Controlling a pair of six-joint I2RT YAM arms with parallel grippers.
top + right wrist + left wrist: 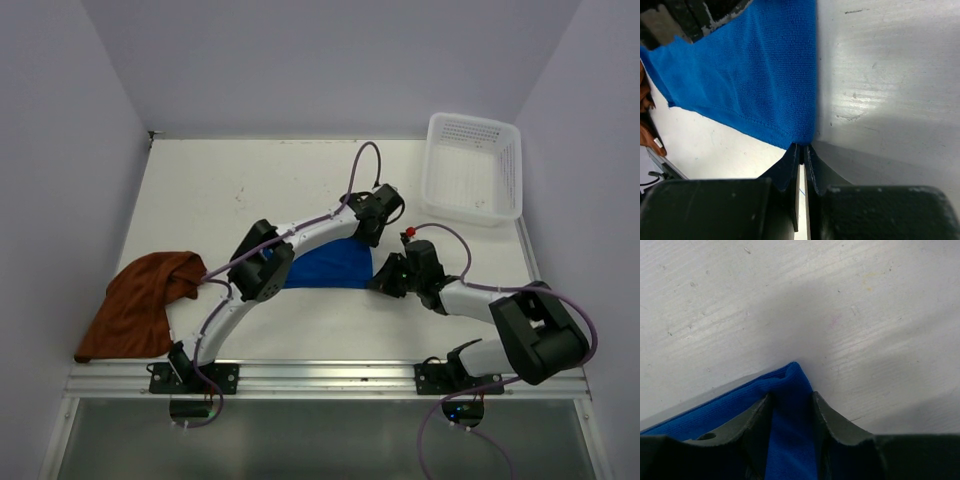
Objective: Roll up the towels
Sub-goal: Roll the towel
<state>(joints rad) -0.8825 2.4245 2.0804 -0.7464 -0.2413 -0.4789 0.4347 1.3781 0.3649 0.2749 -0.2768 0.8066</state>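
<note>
I have only the tip of the blue towel's near corner in my right gripper, so I need to open it and take the towel's edge further in before rolling (804,116).
The blue towel (330,268) lies in the middle of the table, stretched between both grippers. My left gripper (368,232) holds its far right corner; in the left wrist view a bunched fold of the blue towel (715,412) fills the gap in my left gripper (792,397). My right gripper (383,280) pinches the near right corner, and the right wrist view shows my right gripper (803,146) shut tight on the edge of the blue towel (750,75). The rust-brown towel (140,305) lies crumpled at the table's left edge, away from both grippers.
A white perforated basket (472,168) stands at the back right corner of the table. Walls close in on the left, back and right. The left arm (250,290) reaches across the towel's far left part.
</note>
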